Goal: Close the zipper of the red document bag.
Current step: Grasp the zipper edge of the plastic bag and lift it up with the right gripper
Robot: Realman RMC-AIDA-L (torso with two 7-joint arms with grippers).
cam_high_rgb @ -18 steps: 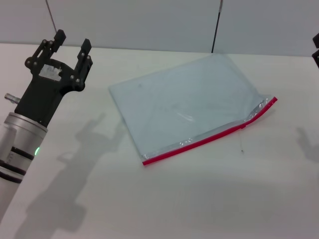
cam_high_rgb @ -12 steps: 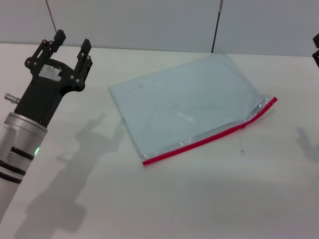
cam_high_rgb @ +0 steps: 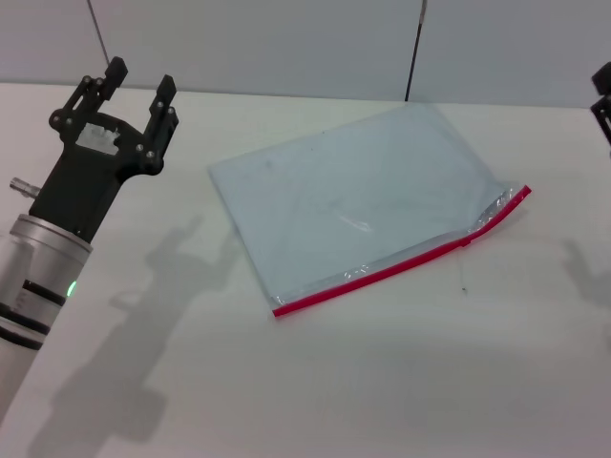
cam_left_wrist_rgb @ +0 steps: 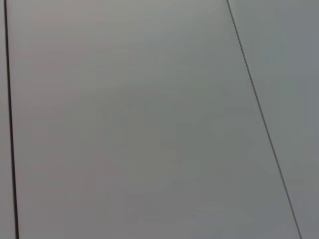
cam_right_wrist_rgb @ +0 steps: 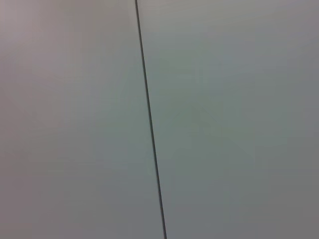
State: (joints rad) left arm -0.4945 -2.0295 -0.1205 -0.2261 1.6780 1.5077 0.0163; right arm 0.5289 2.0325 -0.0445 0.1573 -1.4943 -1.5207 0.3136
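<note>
I should close my right gripper on the gaping end of the red zipper strip [cam_high_rgb: 501, 215], past the slider, on the clear document bag.
The clear document bag [cam_high_rgb: 358, 200], a flat translucent pale blue pouch, lies slanted on the white table [cam_high_rgb: 305, 382] in the head view. Its zipper [cam_high_rgb: 401, 262] is a thin red strip along the near long edge, with a small red slider [cam_high_rgb: 468, 239] toward the right end; right of the slider the edge lifts and gapes a little. My left gripper [cam_high_rgb: 137, 84] is raised at the far left, open and empty, well apart from the bag. Only a sliver of my right gripper [cam_high_rgb: 603, 95] shows at the right edge. Both wrist views show only grey wall.
A grey panelled wall [cam_high_rgb: 286, 38] with dark vertical seams stands behind the table's far edge. Bare tabletop stretches in front of the bag and on either side of it.
The sliver of the right gripper at the right edge has shifted slightly. The left arm and the bag have not moved.
</note>
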